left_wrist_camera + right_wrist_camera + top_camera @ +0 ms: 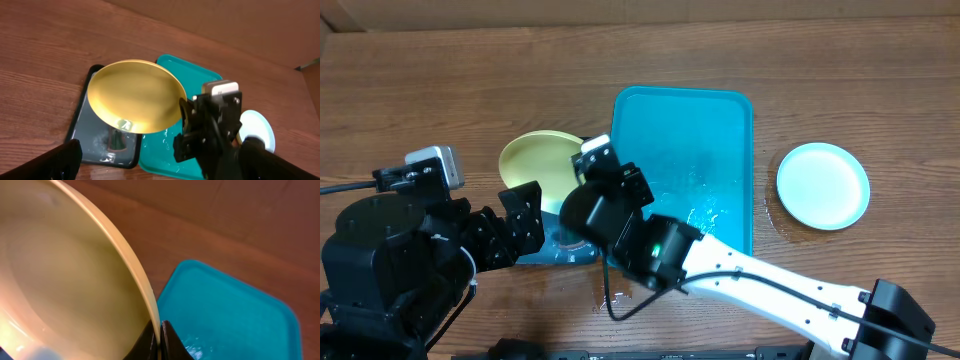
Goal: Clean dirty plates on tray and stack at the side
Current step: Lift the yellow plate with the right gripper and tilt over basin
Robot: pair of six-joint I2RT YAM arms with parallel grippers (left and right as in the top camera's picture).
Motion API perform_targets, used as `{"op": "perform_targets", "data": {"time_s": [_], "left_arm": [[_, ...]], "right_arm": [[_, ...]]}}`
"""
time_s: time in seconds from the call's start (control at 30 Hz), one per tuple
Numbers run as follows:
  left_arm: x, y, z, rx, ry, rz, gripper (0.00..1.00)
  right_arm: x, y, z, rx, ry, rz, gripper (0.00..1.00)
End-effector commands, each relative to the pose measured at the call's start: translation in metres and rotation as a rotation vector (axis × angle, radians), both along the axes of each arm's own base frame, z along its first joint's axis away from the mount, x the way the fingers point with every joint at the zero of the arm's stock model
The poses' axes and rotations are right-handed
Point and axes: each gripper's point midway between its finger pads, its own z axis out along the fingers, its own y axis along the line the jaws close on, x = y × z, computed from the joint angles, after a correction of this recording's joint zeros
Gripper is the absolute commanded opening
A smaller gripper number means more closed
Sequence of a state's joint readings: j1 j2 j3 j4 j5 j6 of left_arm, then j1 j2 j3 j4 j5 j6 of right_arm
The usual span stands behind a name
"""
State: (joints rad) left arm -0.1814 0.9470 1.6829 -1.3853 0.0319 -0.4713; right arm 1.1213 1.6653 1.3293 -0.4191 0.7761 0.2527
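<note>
Next, my right gripper sets the yellow-green plate down on top of the light blue plate [822, 186].
A yellow-green plate [533, 162] hangs tilted over the left edge of the turquoise tray [710, 130] and the dark tray. My right gripper [160, 339] is shut on the rim of this plate [65, 280], with the tray [230, 315] behind it. In the left wrist view the plate [132, 95] faces the camera and the right gripper [183, 109] pinches its right edge. My left gripper [160, 170] is open and empty well above the plate, its fingers [60, 160] spread wide. A light blue plate [823, 185] lies on the table to the right of the tray.
A smaller dark blue tray with a black rim [82, 127] sits left of the turquoise one, holding water and a small dark object [118, 140]. Water drops glisten on the turquoise tray [165, 155]. A wet ring surrounds the light blue plate [260, 127].
</note>
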Motion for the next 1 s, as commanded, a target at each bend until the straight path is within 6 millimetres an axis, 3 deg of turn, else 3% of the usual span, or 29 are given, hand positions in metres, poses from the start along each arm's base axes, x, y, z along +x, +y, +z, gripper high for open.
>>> {"op": "perform_targets", "data": {"time_s": [0.0, 0.33, 0.6, 0.97], "left_arm": [[0.001, -0.001, 0.003, -0.003, -0.002, -0.006, 1.0], [0.002, -0.001, 0.002, -0.002, 0.004, -0.006, 1.0], [0.002, -0.001, 0.002, -0.002, 0.004, -0.006, 1.0], [0.002, -0.001, 0.002, -0.002, 0.004, -0.006, 1.0]], "right_arm": [[0.002, -0.013, 0.022, -0.073, -0.133, -0.097, 0.04], [-0.013, -0.005, 0.03, -0.193, -0.196, -0.049, 0.04], [-0.013, -0.012, 0.036, -0.211, -0.229, -0.092, 0.04], [-0.017, -0.002, 0.044, -0.187, -0.255, -0.072, 0.04]]}}
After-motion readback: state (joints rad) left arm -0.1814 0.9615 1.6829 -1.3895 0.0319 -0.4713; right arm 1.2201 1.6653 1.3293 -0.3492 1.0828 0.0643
